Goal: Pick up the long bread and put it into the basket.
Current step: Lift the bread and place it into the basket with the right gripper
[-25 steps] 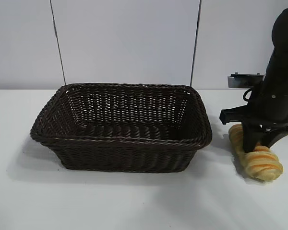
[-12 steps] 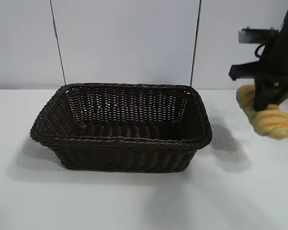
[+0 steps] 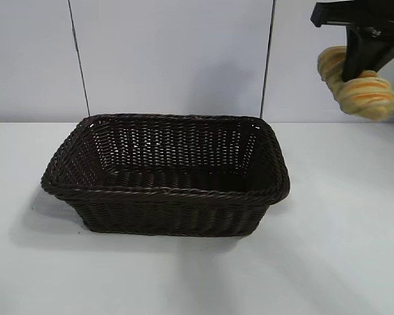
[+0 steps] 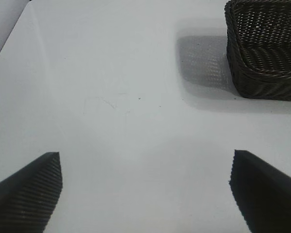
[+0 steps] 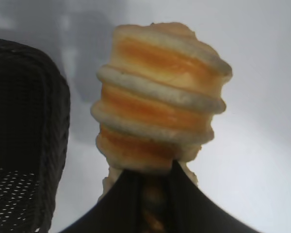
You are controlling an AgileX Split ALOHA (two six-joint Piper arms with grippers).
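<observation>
The robot's right gripper needs to release the long bread on the middle of the basket's bottom (image 3: 181, 178), just behind the basket's front rim.
The long bread (image 3: 361, 88) is a golden-tan loaf with orange-brown ridges. My right gripper (image 3: 362, 65) is shut on its middle and holds it high in the air at the upper right, to the right of the basket (image 3: 164, 193). In the right wrist view the bread (image 5: 160, 102) sticks out beyond my fingers (image 5: 121, 204), with the basket's rim (image 5: 58, 111) beside it below. The dark brown wicker basket stands empty on the white table. My left gripper (image 4: 145, 189) is open and empty over bare table, off to the basket's (image 4: 266, 48) side.
The white table (image 3: 341, 249) lies all round the basket. A pale wall with two dark vertical seams (image 3: 268, 59) stands behind. The left arm does not show in the exterior view.
My right gripper has lifted the long bread from the table beside the basket, straight up to near the top of the exterior view. The basket has not moved.
</observation>
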